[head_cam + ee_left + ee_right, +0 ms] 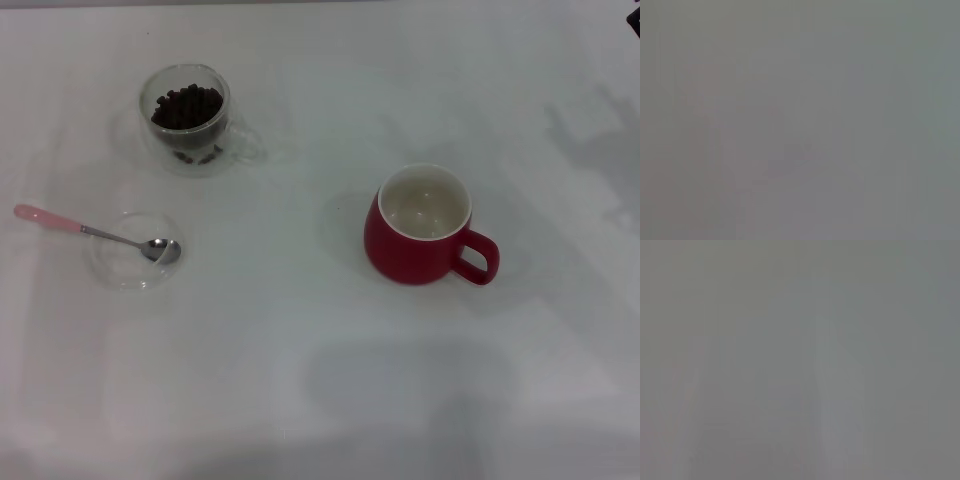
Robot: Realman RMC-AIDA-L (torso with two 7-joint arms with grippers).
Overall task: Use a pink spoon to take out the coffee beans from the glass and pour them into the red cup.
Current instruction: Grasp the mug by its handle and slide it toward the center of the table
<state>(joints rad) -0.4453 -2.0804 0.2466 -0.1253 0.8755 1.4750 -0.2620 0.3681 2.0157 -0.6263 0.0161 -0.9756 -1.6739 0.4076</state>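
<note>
I should next close my right gripper on the red cup's loop handle (488, 262) to move it.
In the head view, the glass (188, 120) stands at the far left of the white table, upright, holding the dark coffee beans (186, 106). The pink spoon (95, 231) lies nearer, its silver bowl resting in a flat clear glass saucer (133, 262) and its pink handle pointing left off the rim. The red cup (420, 230) stands upright right of centre, its white inside showing no beans, its loop handle pointing right. Only the tip of the right gripper shows in the head view, at the top right corner. Both wrist views show only a plain grey surface.
The white table (300, 380) carries nothing else.
</note>
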